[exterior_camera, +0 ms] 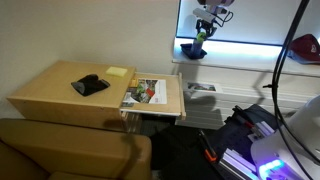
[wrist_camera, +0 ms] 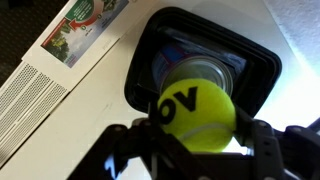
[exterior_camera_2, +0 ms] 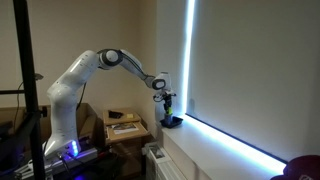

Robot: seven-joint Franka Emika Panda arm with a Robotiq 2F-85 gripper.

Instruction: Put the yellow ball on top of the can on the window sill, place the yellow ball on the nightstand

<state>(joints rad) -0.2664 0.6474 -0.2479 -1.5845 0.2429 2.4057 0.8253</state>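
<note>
The robot's gripper should release the yellow ball on the silver top of the can (exterior_camera: 195, 39) (wrist_camera: 198, 75) that stands in the black tray.
My gripper (wrist_camera: 195, 135) is shut on the yellow ball (wrist_camera: 196, 115), a tennis ball with black lettering. It holds the ball just above the silver top of the can (wrist_camera: 205, 72), which stands in a black tray (wrist_camera: 150, 60) on the white window sill (wrist_camera: 80, 120). In both exterior views the gripper (exterior_camera: 203, 30) (exterior_camera_2: 167, 97) hangs over the can (exterior_camera: 193, 46) (exterior_camera_2: 170, 113) at the window. The wooden nightstand (exterior_camera: 50, 95) stands away from the sill, lower down.
On the nightstand lie a black object (exterior_camera: 90, 85) and a yellow pad (exterior_camera: 117, 72), and in its open drawer a magazine (exterior_camera: 146, 92). A vent grille (wrist_camera: 25, 95) runs below the sill. A bed or sofa edge (exterior_camera: 70, 150) is in front.
</note>
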